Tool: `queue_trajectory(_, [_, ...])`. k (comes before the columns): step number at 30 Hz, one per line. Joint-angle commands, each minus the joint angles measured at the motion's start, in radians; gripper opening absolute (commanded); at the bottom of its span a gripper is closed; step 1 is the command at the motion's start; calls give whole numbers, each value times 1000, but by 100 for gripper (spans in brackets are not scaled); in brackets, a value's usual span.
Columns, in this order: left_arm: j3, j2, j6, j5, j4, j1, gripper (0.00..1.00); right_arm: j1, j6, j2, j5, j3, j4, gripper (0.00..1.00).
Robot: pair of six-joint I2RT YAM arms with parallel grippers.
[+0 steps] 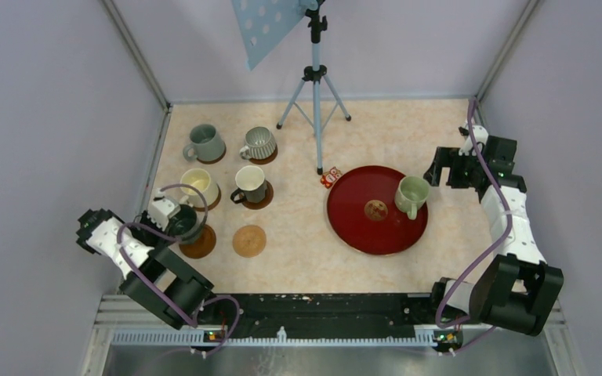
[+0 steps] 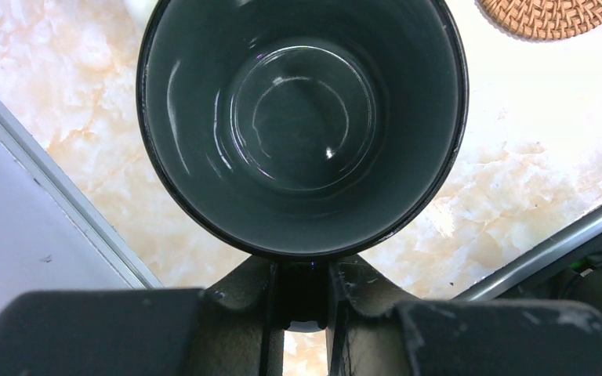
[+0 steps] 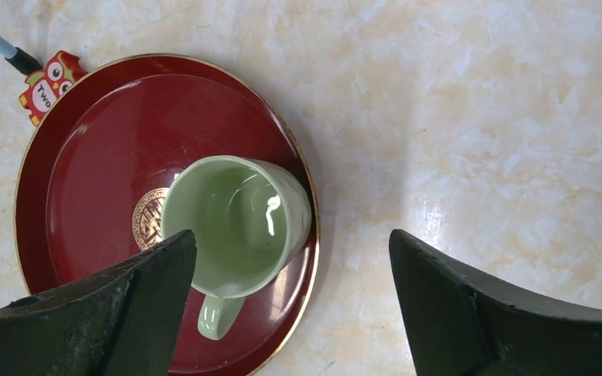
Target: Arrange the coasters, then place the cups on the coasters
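Observation:
I will release the dark teal cup, now held upright over a dark coaster, with my left gripper on the dark coaster (image 1: 198,241) just in front of the cream cup.
My left gripper (image 1: 171,217) is shut on the handle of the dark teal cup (image 1: 186,224), holding it upright over a dark coaster (image 1: 201,244). The left wrist view looks into this cup (image 2: 302,125), its handle pinched between the fingers (image 2: 243,294). A light coaster (image 1: 249,240) lies bare to the right. Behind, the grey-green (image 1: 204,142), ribbed grey (image 1: 260,143), cream (image 1: 200,186) and white (image 1: 251,183) cups each stand on a coaster. The pale green cup (image 1: 411,194) (image 3: 235,223) stands on the red tray (image 1: 360,227). My right gripper (image 1: 447,168) (image 3: 290,239) hangs open above the tray's right rim.
A tripod (image 1: 315,78) stands at the back centre, with a small owl tag (image 1: 331,178) (image 3: 47,82) beside the tray's far left edge. Grey walls close in on the left, back and right. A metal rail (image 2: 549,251) runs along the near edge.

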Motion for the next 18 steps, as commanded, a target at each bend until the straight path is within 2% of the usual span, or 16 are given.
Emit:
queue_trajectory(1, [-46, -74, 18, 95, 54, 6, 0, -7, -16, 5, -17, 34, 7, 91])
queue_trajectory(10, [-82, -14, 81, 64, 4, 7, 0, -6, -18, 7, -23, 35, 3, 91])
queue_trajectory(18, [-134, 13, 96, 55, 63, 8, 0, -5, -17, 11, -26, 35, 4, 91])
